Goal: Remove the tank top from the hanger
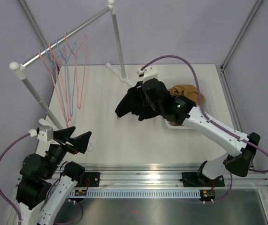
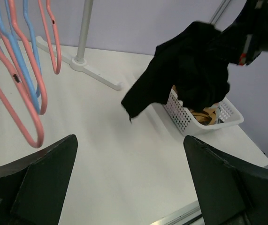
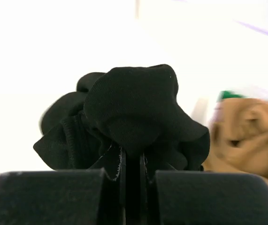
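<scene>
My right gripper is going to release the black tank top on the brown garment in the white basket [image 1: 185,97] [image 3: 254,136].
The black tank top [image 1: 129,104] hangs bunched in the air over the middle of the table, off any hanger, with my right gripper [image 1: 150,99] shut on its upper folds. The right wrist view shows the cloth [image 3: 129,108] pinched between the shut fingers of the right gripper [image 3: 133,164]. In the left wrist view the tank top [image 2: 190,65] dangles at the upper right. Several bare pink and blue hangers [image 1: 68,70] hang on the rail at the far left. My left gripper [image 1: 75,137] stands open and holds nothing near the front left; its fingers [image 2: 44,178] frame bare table.
A white basket [image 1: 183,125] with a brown garment [image 1: 190,93] stands just right of the tank top. The rack's rail [image 1: 63,40] crosses the far left, and its post foot [image 1: 119,72] rests on the table's far edge. Pink hangers [image 2: 26,79] hang close before the left wrist.
</scene>
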